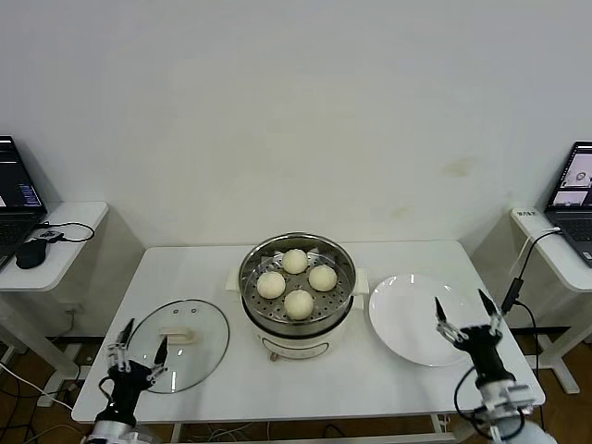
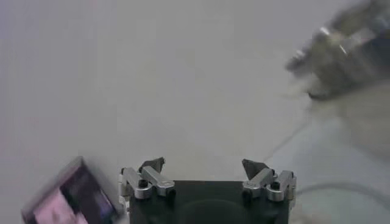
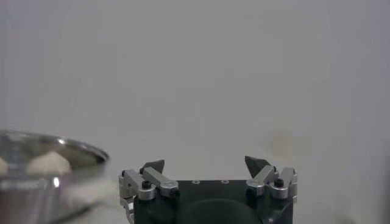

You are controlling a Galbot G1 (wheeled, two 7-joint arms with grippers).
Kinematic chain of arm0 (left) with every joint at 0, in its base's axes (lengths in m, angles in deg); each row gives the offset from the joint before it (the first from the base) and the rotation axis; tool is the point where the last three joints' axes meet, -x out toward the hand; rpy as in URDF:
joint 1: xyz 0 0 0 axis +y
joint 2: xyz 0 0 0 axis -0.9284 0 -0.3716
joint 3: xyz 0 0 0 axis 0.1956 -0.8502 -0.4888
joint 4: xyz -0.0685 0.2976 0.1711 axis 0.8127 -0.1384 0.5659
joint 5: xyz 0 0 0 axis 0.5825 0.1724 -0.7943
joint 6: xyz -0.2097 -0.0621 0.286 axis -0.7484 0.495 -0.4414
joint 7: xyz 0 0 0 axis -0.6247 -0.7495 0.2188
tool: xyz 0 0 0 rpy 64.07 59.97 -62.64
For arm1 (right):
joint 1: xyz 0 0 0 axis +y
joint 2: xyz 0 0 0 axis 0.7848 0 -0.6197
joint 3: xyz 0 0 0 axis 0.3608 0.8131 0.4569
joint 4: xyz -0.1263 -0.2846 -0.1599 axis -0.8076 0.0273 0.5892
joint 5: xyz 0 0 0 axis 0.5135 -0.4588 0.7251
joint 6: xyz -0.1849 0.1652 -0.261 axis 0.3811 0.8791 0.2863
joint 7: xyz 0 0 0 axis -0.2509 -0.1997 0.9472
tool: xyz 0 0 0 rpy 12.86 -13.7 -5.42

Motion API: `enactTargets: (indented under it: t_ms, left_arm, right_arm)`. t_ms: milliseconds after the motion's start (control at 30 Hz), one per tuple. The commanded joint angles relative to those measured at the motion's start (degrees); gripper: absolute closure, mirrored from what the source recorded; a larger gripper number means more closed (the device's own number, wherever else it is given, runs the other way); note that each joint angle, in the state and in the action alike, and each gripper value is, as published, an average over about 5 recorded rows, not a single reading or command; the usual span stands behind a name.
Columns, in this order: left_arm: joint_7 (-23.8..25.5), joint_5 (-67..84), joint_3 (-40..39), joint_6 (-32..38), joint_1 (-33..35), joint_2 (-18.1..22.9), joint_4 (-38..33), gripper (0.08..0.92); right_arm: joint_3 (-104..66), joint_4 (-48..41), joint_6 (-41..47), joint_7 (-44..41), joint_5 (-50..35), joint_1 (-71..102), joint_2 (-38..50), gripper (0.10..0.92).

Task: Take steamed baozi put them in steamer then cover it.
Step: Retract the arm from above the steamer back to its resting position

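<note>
My left gripper goes to the glass cover next and closes on its cream bar handle (image 1: 173, 333), because I should get the steamer covered.
Several cream-white baozi (image 1: 296, 277) lie on the perforated tray inside the steel steamer (image 1: 252, 282) at the table's middle. The glass cover (image 1: 208, 342) with its cream bar handle lies flat on the table to the steamer's left. My left gripper (image 1: 141, 342) stands open at the table's front left, over the cover's near edge, holding nothing. My right gripper (image 1: 463, 313) stands open at the front right, above the plate's right part, also empty. In the right wrist view the steamer's rim (image 3: 58, 146) and one baozi (image 3: 49, 162) show off to one side of the open gripper (image 3: 205, 163). The left wrist view shows open fingertips (image 2: 152, 164).
An empty white plate (image 1: 400, 319) lies right of the steamer. Side tables with laptops (image 1: 14, 199) stand at both sides beyond the table; a mouse (image 1: 30, 252) is on the left one. A white wall is behind.
</note>
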Motion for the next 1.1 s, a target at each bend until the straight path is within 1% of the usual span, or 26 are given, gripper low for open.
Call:
enactTargets:
  t_ms: [33, 233, 367, 567, 933, 1100]
  left_arm:
    - [2.52, -30.34, -0.63, 1.9, -4.64, -3.45, 12.37, 0.177]
    - [2.85, -30.68, -0.56, 1.77, -8.78, -4.5, 15.59, 0.177]
    - [2.47, -30.36, -0.91, 2.08, -10.85, -5.07, 16.57, 0.177]
    - [3.17, -29.94, -1.76, 2.12, -13.68, -5.51, 17.12, 0.177]
    - [4.18, -29.6, -3.6, 2.39, -20.51, -5.8, 21.52, 0.177]
    - [4.83, -29.56, -4.46, 2.44, -22.14, -5.46, 22.85, 0.177]
  right_arm:
    - [-6.16, -1.38, -5.42, 0.86, 4.94, 6.83, -5.06, 0.203]
    - [-6.03, -1.65, -5.58, 1.16, 5.32, 7.07, -5.63, 0.203]
    - [-5.36, -1.9, -5.86, 1.52, 6.79, 7.08, -6.33, 0.203]
    - [-4.53, -2.56, -6.1, 2.06, 8.38, 6.94, -7.28, 0.203]
    - [-4.79, -3.17, -6.37, 2.62, 9.72, 7.18, -7.83, 0.203]
    - [-4.78, -3.36, -6.18, 2.62, 9.93, 7.18, -7.92, 0.203]
